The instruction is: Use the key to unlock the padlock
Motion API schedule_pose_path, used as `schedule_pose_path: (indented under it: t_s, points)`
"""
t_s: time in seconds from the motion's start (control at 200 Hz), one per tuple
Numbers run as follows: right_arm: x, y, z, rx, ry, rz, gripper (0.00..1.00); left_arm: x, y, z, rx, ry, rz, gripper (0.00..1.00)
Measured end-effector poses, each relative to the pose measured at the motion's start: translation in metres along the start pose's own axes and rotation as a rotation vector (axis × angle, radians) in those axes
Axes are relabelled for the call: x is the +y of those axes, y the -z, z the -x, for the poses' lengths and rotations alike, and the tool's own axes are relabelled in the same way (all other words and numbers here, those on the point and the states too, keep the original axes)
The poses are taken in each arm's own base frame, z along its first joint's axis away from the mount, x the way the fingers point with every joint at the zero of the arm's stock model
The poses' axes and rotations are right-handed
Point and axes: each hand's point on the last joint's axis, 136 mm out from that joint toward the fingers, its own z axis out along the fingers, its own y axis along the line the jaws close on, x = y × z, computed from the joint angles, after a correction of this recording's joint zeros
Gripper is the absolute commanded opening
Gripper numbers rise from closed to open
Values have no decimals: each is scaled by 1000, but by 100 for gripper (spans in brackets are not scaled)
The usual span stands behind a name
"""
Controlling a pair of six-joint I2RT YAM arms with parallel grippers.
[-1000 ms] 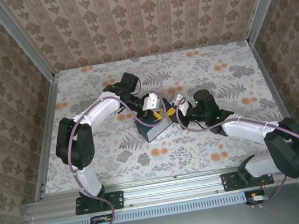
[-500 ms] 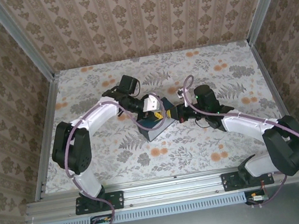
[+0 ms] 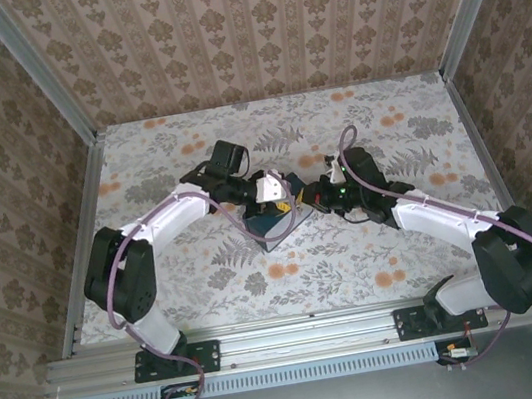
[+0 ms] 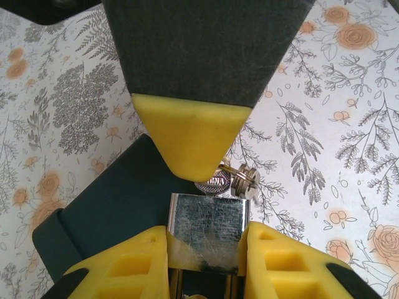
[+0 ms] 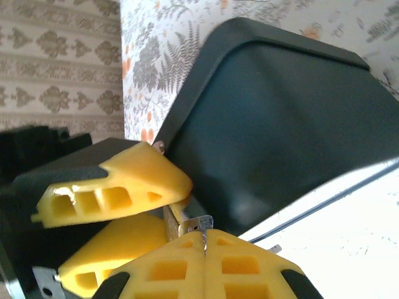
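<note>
My right gripper's wrist sits rolled far round at the key's head, so next my right gripper opens, rolls back and grips the key (image 4: 215, 183) before turning further.
The padlock (image 4: 206, 230) is a scratched silver block gripped between the yellow fingers of my left gripper (image 4: 206, 252), just above a dark box (image 4: 118, 205). The key (image 4: 215, 183) is silver with stamped lettering and a split ring (image 4: 244, 179); it sits at the padlock's end face. My right gripper (image 5: 204, 240) is shut on the key's head (image 5: 198, 224), its yellow tip (image 4: 190, 140) pressing in from above in the left wrist view. From the top, the left gripper (image 3: 273, 191) and right gripper (image 3: 314, 195) meet over the box (image 3: 270, 227). The shackle's two legs show below the body, between the yellow fingers.
The dark box (image 5: 280, 124) lies on the floral table cover (image 3: 396, 250), right under both grippers. Patterned walls (image 3: 249, 30) close in the back and sides. Metal rails (image 3: 82, 249) run along the table's edges. Both arms reach in from the near edge.
My right gripper has turned, staying close to the padlock held by the left gripper. The left arm has shifted slightly and still holds the padlock over the box.
</note>
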Motion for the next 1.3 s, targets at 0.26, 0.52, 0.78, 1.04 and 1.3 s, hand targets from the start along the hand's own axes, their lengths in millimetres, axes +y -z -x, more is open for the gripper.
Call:
schedule_pose_path:
  t_s: [0.26,0.52,0.78,1.04,1.3]
  points:
    - [-2,5,-1,-7,-315,-93,0,0,-3,2,19,-14,13,14]
    - [-4,-1,1,21,-423,-148,12,2,0,-1,28,-9,22,13]
    - [-17,14,14,68,-388,-185,21,1,2,-1,2,0,6,14]
    - [-19,29,37,65,-128,-165,26,2,4,-4,-7,19,-13,14]
    - [21,42,2,-47,862,52,39,2,10,-7,-23,55,-56,14]
